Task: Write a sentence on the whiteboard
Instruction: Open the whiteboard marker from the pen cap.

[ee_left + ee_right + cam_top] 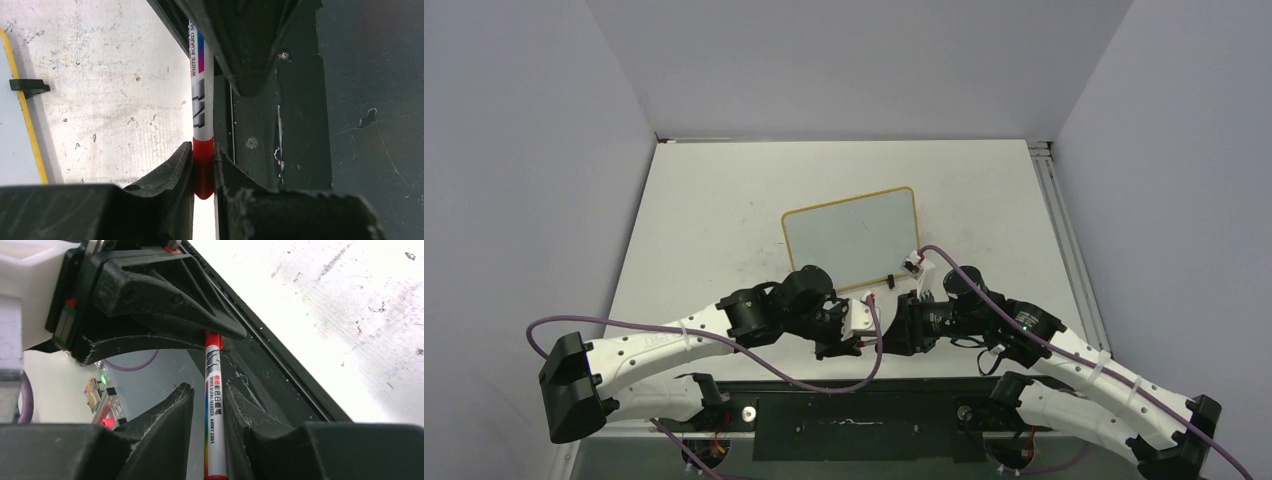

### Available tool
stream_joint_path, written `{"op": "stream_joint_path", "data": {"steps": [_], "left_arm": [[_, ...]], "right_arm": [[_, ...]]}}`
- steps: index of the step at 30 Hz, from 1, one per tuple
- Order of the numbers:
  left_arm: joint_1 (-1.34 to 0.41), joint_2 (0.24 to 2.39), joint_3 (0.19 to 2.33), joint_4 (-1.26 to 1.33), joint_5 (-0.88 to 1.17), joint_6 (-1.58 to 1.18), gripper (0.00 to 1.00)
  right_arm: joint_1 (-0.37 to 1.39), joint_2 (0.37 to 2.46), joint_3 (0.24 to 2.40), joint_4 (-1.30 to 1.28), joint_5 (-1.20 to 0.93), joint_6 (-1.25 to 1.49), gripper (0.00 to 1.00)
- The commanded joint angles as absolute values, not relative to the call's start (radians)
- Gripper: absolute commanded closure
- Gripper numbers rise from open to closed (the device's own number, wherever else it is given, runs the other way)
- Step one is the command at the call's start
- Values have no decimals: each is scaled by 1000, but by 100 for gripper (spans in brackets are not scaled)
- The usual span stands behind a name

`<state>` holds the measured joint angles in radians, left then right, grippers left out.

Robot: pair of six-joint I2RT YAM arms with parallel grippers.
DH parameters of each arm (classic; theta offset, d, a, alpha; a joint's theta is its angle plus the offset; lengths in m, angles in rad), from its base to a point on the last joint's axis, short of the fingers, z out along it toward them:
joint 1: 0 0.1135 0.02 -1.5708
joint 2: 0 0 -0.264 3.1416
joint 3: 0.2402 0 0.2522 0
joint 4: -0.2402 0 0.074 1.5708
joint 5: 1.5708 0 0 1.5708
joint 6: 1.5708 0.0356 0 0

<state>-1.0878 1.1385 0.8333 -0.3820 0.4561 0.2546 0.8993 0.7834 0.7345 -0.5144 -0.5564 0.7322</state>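
The robot's left gripper will release the red cap on the table (755, 299) next to the whiteboard's edge that is farthest from the right gripper. The cap is now near the table's front edge.
The whiteboard (849, 240), tan-framed, lies flat in the middle of the table; no sentence shows on its face. My two grippers meet tip to tip near the table's front edge, left gripper (864, 325) facing right gripper (911, 325). A white board marker (202, 100) with a red cap (203, 167) spans between them. The left gripper (203, 160) is shut on the red cap. The right gripper (207, 395) has its jaws close around the marker's barrel (214, 405); one finger touches it and a thin gap shows on the other side.
The whiteboard's yellow edge (25, 125) and one black foot (29, 86) lie behind the left gripper. A black strip (300, 125) runs along the table's near edge under the marker. Purple cables (824, 385) loop off both arms.
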Motion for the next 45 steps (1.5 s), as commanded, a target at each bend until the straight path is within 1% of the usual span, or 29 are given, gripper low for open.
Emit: {"op": "stream_joint_path", "data": {"steps": [1,3,4,15,24,33,45], "left_arm": [[-1098,1145,876,-373,485,263,100],[-1107,1155,882,-386,487,268,100],[-1112,1156,883,-391,484,270,100],[-1121,1131,841,-379,415,285,100],[-1121,1091,795,-344,369,290,100],[-1121,1029,737,-300,325,307,100],[-1090,1014,696,-269,259,331,100]], "right_arm": [[908,802,744,-472,-529,704,79],[908,812,755,-488,-517,689,93],[908,814,766,-501,-507,680,94],[901,721,857,-616,-381,594,95],[894,652,902,-675,-337,572,95],[894,646,999,-750,-315,555,95],[904,663,1140,-831,-287,514,95]]}}
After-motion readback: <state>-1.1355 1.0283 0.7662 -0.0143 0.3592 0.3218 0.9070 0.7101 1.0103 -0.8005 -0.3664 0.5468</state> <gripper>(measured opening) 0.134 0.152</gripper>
